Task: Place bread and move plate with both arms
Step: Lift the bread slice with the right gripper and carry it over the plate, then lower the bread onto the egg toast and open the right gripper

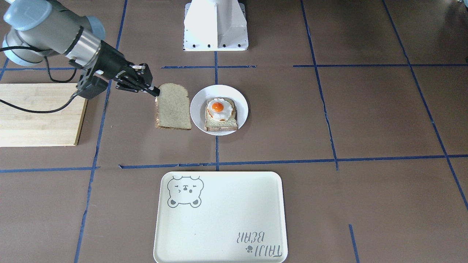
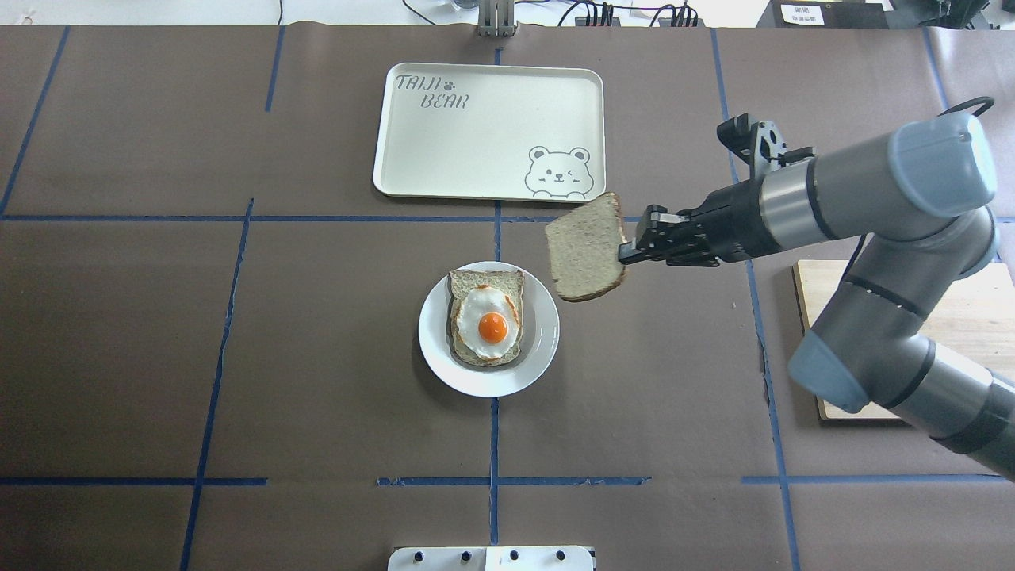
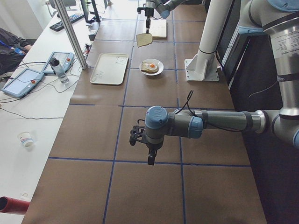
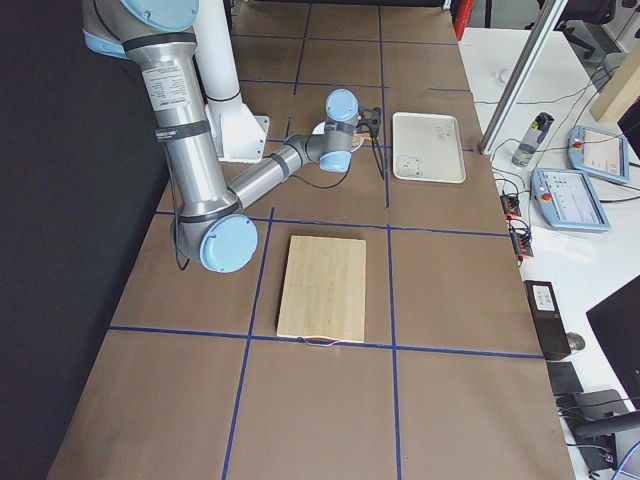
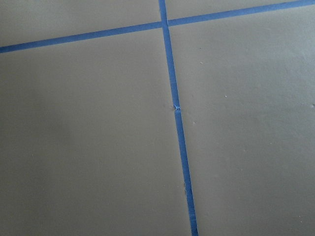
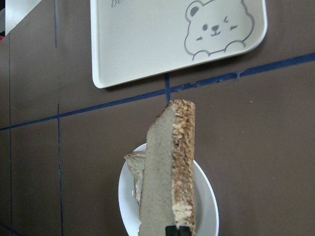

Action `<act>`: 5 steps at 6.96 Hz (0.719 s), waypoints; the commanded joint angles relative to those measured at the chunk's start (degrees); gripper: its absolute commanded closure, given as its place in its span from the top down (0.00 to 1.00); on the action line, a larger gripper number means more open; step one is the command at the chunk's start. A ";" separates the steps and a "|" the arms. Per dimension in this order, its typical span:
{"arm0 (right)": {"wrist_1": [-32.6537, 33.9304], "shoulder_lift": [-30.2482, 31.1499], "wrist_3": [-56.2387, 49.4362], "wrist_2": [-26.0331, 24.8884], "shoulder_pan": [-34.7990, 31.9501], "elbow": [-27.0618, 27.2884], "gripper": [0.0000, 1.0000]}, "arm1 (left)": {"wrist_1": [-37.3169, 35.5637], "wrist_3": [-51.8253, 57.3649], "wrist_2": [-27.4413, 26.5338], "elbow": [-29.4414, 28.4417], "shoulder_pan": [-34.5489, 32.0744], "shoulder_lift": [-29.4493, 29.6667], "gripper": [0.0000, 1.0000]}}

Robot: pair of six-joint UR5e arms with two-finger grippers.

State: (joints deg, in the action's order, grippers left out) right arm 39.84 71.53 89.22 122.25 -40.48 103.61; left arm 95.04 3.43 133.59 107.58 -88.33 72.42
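Next, my right gripper lets go of the plain bread slice on top of the fried egg (image 1: 222, 112) on the white plate.
My right gripper (image 1: 155, 91) (image 2: 622, 255) is shut on one edge of the plain bread slice (image 1: 173, 106) (image 2: 585, 247). It holds the slice in the air beside the white plate (image 1: 199, 106) (image 2: 545, 337), apart from it. In the right wrist view the bread (image 6: 167, 172) hangs edge-on over the plate (image 6: 206, 211). The plate carries a second slice topped with a fried egg (image 1: 220, 113) (image 2: 488, 317). My left gripper (image 3: 149, 158) shows only in the exterior left view, hanging high over bare table far from the plate. I cannot tell whether it is open or shut.
A cream bear tray (image 1: 219, 219) (image 2: 476, 143) lies on the side of the plate away from the robot. A wooden cutting board (image 1: 36, 113) (image 2: 975, 309) lies under my right arm. The white robot base (image 1: 215, 25) stands behind the plate. The left wrist view shows only blue-taped table.
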 commanded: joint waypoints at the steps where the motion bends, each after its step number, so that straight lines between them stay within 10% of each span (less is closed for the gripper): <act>1: -0.02 -4.27 1.57 -13.12 9.24 -1.21 0.00 | -0.03 0.00 0.00 0.00 0.00 0.00 1.00; 5: -0.46 -8.60 1.31 -19.07 13.76 -6.76 0.00 | -0.03 0.00 0.00 -0.09 0.00 0.00 1.00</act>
State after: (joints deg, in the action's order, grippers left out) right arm 39.51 62.97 90.53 104.29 -27.95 97.39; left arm 95.01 3.43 133.59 107.52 -88.33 72.42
